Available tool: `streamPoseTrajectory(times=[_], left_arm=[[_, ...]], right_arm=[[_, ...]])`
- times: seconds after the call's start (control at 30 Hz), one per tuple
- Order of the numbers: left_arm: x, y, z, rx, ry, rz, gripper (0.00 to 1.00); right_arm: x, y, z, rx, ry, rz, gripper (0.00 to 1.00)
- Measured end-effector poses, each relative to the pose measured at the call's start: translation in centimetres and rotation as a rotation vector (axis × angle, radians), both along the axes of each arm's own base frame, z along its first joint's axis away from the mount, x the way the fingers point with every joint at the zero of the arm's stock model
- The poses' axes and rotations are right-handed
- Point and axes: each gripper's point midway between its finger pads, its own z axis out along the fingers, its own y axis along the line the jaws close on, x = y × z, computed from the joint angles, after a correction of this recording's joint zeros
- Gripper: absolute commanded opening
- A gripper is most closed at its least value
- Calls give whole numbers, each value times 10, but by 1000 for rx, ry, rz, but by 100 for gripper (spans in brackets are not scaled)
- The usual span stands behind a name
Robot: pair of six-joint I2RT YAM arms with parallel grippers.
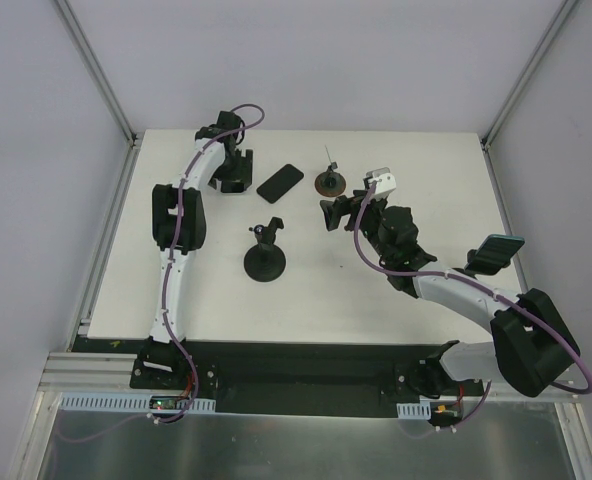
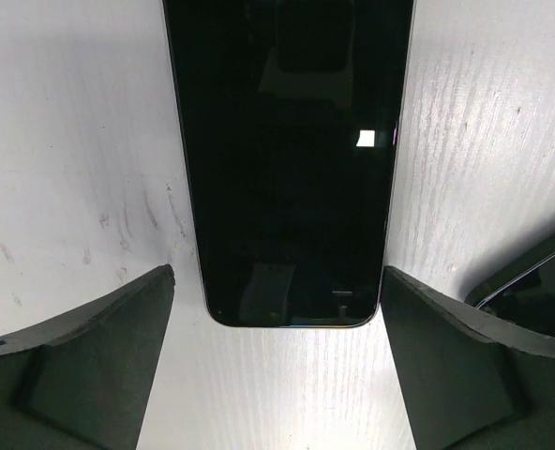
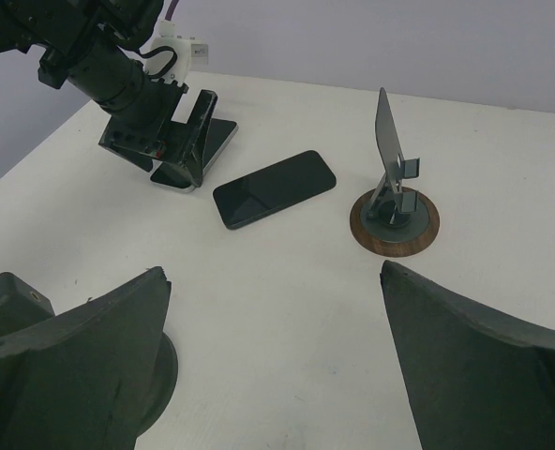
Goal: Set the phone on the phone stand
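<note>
The robot's right gripper will next close on the far end of the black phone (image 3: 224, 128) under its left gripper, once the left gripper lifts the phone.
A black phone (image 2: 287, 159) lies flat, screen up, on the white table (image 1: 216, 300). My left gripper (image 2: 277, 274) is open just above it, one finger on each side of its near end, not touching; in the top view the left gripper (image 1: 233, 178) covers most of it at the far left. A second black phone (image 1: 280, 182) lies just right of it and shows in the right wrist view (image 3: 274, 187). A phone stand with a round wooden base (image 1: 329, 182) stands right of that phone, also seen from the right wrist (image 3: 395, 214). My right gripper (image 1: 338, 212) is open and empty.
A black round-based stand (image 1: 264, 262) stands mid-table, left of my right gripper; its base shows behind the left finger (image 3: 165, 370). A teal phone-like object (image 1: 498, 250) sits at the table's right edge. Metal frame posts rise at the far corners.
</note>
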Motion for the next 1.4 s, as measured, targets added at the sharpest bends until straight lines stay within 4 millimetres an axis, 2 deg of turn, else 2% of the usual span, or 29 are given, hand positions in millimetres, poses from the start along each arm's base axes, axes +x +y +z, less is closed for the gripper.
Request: streamPoseTrajectory(times=[0.07,0.13,0.17,0.2,0.33,0.43,0.5,0.53,0.63,0.67,0.7,0.73,0.77,0.83,0.9,1.13,1.27,1.3,1.4], left_arm=[[0,0,0,1,1,-4,82],[0,0,0,0,1,-12,71],[0,-1,-1,-2,3,-21,58],[0,-2,-1,-7,5,-26,54],[-1,-4,-2,-15,10,-51,47],[-5,-3,-3,-14,8,-53,32],[-18,0,-5,-8,24,-45,25],[-27,2,-5,-3,35,-35,24],[-70,10,-5,5,104,2,31],[-85,12,-4,6,124,14,36],[-102,15,-5,7,151,27,46],[-116,17,-5,8,171,35,66],[-132,19,-4,9,192,44,75],[-152,22,-1,10,211,53,91],[-164,23,4,1,218,54,96],[-157,18,6,-40,196,48,99],[-137,21,2,-40,193,46,98],[-132,20,0,-38,195,42,95],[-122,23,-6,-32,210,38,93]], right_arm=[[0,0,0,0,0,0,97],[0,0,0,1,1,0,97],[0,0,0,2,1,-1,97],[0,0,0,2,1,-1,97],[1,-1,0,3,1,-2,97],[1,-1,0,3,1,-4,97],[1,-1,0,4,2,-3,97],[1,-1,0,4,2,-2,97],[1,-1,0,7,3,-3,96],[1,-2,0,7,3,-3,97],[1,-2,0,8,4,-4,96],[1,-2,0,9,4,-4,97],[1,-2,0,10,5,-4,97],[1,-2,0,11,6,-4,97],[1,-2,-1,11,8,-5,97],[1,-2,-2,18,14,-4,97],[1,-3,-2,19,13,-5,96],[1,-2,-2,19,14,-5,97],[1,-2,-2,19,13,-5,97]])
